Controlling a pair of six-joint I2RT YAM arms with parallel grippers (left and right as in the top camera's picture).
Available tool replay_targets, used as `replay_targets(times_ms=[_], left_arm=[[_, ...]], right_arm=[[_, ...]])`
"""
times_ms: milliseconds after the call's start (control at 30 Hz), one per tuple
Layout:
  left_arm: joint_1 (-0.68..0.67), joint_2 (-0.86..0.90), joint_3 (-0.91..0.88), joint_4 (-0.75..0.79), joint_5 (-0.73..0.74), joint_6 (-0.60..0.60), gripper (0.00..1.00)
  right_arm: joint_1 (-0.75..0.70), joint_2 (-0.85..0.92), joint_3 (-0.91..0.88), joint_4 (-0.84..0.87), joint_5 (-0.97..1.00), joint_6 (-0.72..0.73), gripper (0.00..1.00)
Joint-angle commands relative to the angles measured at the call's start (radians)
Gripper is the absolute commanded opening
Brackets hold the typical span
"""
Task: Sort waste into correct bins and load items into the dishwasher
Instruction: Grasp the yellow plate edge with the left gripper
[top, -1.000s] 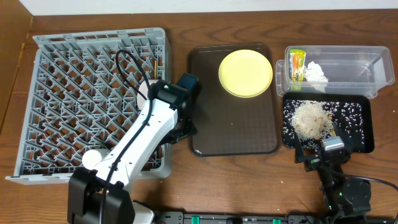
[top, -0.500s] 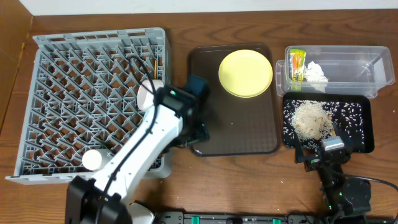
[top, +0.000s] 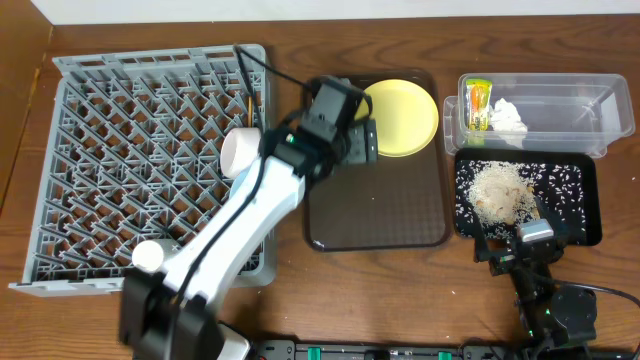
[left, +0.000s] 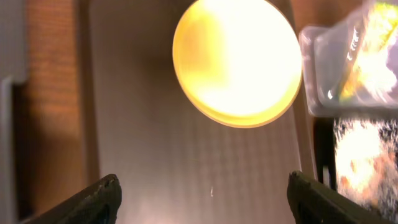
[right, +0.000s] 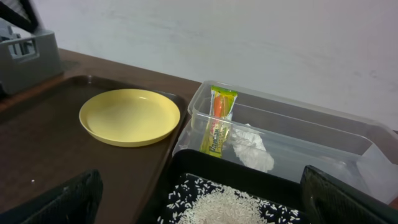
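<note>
I will next use my left gripper to take hold of the round yellow plate by the plate's rim (top: 362, 114) (left: 176, 68) that faces the grey dish rack.
The round yellow plate (top: 400, 118) lies at the far end of the brown serving tray (top: 375, 215). My left gripper (top: 366, 140) hovers open at the plate's left rim, nothing between its fingers (left: 93, 199); the plate (left: 236, 62) lies ahead of them. The clear tub (top: 560, 118) holds the snack wrapper (top: 478, 104) and white tissue (top: 508, 117). Rice scraps (top: 500, 190) lie heaped in the black tray (top: 585, 215). At that tray's near edge my right gripper (top: 515, 238) rests open and empty. A white cup (top: 238, 150) sits in the grey dish rack (top: 120, 150).
The dish rack fills the table's left side, with the brown serving tray between it and the two bins. My left arm crosses the rack's right edge. The right wrist view shows the plate (right: 129, 115), wrapper (right: 217, 121) and tissue (right: 249, 146).
My left gripper has swung from the rack's right edge, right and away across the brown tray, to the yellow plate. The right arm has not moved.
</note>
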Motion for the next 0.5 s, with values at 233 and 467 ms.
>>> replay_targets(times_ms=[233,467], left_arm=[[0.08,0.444,0.22,0.079,0.127,0.135,0.83],[0.082,0.58,0.229,0.185,0.123,0.133,0.78]], right_arm=[[-0.006,0.0,-0.002,-0.004,0.01,0.011,0.99],[-0.006,0.0,-0.002,-0.004,0.01,0.011,0.99]])
